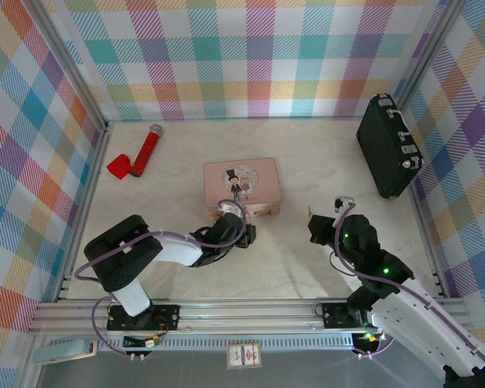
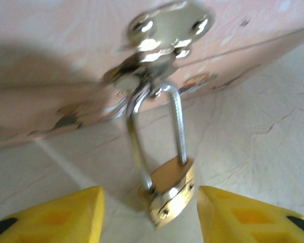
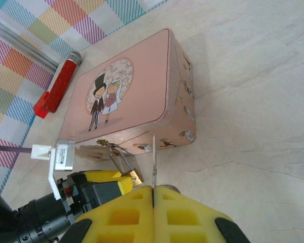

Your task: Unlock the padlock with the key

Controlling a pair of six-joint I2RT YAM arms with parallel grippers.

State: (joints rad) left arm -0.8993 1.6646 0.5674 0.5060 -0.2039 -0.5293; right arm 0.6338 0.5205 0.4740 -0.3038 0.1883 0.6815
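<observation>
The lock body hangs loose with its wide side across the robot's open left gripper, so that gripper should turn and pinch the lock body's flat sides [image 2: 177, 198] before the key comes.
The small brass padlock [image 2: 169, 190] hangs by its silver shackle [image 2: 180, 126] from the hasp on the front wall of the pink tin [image 3: 126, 86]. My left gripper [image 2: 149, 198] is open at the tin's front edge. Its yellow fingers [image 2: 66, 215] stand on either side of the lock body with a gap on each side. In the right wrist view the padlock [image 3: 134, 175] shows beside the left arm's finger. My right gripper [image 3: 153, 188] is shut on the key [image 3: 154, 159]. The thin blade sticks up towards the tin, just right of the lock. From above, the left gripper [image 1: 246, 234] is at the tin and the right gripper [image 1: 317, 226] is to its right.
A red microphone [image 1: 137, 156] lies at the back left near the wall. A black case [image 1: 388, 145] leans at the back right. The pink tin [image 1: 242, 186] sits mid-table. Checked walls close in the marble tabletop [image 1: 307, 267] on three sides.
</observation>
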